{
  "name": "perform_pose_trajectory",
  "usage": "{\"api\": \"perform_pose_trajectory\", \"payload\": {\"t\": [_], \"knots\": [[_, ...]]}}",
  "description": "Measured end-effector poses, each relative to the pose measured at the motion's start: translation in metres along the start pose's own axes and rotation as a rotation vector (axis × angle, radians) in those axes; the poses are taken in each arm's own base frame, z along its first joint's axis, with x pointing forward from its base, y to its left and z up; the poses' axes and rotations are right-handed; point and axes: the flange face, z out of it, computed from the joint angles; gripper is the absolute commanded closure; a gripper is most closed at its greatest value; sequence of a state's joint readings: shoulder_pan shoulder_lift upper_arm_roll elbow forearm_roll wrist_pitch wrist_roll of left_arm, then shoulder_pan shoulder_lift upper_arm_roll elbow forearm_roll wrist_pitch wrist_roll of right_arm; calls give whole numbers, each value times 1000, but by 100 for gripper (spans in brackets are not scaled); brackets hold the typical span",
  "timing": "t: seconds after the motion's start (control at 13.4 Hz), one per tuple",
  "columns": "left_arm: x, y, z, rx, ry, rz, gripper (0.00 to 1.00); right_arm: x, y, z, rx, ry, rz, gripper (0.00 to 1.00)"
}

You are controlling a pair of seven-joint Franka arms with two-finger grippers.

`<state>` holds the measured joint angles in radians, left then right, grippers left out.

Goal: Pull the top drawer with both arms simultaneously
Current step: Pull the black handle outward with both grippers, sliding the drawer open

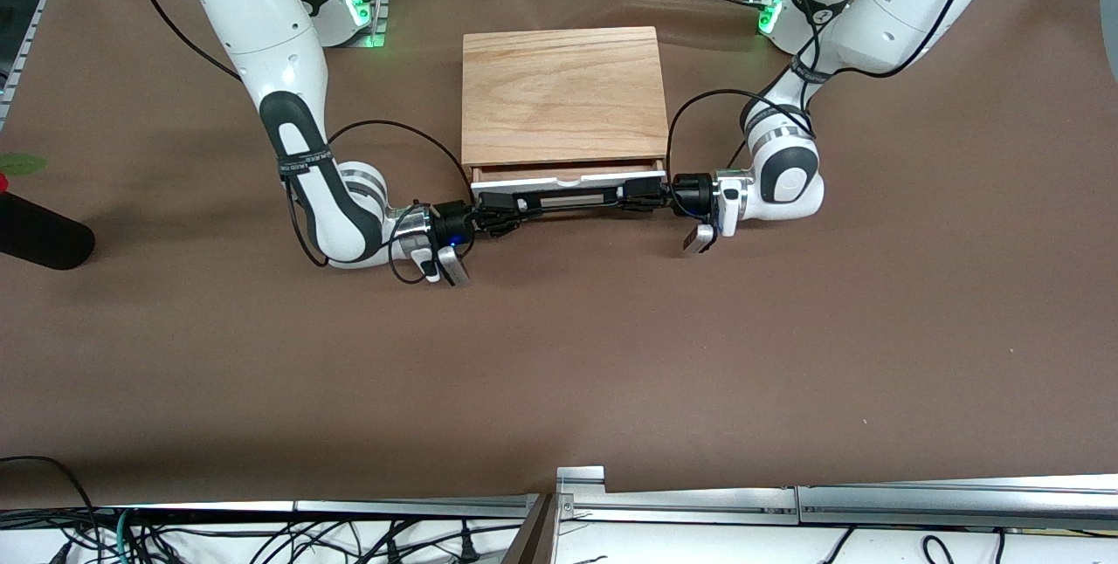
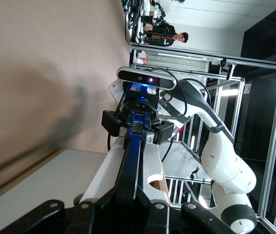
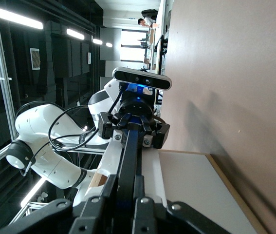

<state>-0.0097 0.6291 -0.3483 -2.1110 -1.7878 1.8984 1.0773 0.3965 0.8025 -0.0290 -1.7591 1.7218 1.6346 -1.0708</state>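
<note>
My left gripper is going to let go of the black handle above the bare brown table [image 1: 572, 283] between the casing and the metal rails.
The top drawer [image 1: 568, 172] stands a little way out of the light-wood casing [image 1: 562, 92]; a strip of its tray shows above its white front panel [image 1: 566, 188]. My right gripper [image 1: 502, 216] is shut on the black wire handle [image 1: 568, 200] at the end toward the right arm. My left gripper [image 1: 642, 196] is shut on the handle's other end. In the left wrist view my left gripper [image 2: 137, 195] clamps the handle bar [image 2: 134, 165], with the right gripper [image 2: 138, 127] farther along it. In the right wrist view my right gripper [image 3: 128, 192] clamps the bar [image 3: 128, 161].
The second white front panel [image 3: 196, 195] sits below the top drawer, by the brown table. A black cylinder [image 1: 39, 237] lies at the right arm's end of the table. Metal rails [image 1: 786, 503] and cables run along the table edge nearest the front camera.
</note>
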Motion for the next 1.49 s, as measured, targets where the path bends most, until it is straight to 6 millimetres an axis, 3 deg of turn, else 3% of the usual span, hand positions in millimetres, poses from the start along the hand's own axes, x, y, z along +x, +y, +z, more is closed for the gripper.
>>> {"api": "perform_pose_trajectory", "payload": {"t": [0.89,1.49], "knots": [[74,9,-6,13,-8,-45,100,64,1,-8,-41,55,1,91],[115,11,-10,9,-2,-66,100,97,-1,-12,-84,121,-7,91]]}}
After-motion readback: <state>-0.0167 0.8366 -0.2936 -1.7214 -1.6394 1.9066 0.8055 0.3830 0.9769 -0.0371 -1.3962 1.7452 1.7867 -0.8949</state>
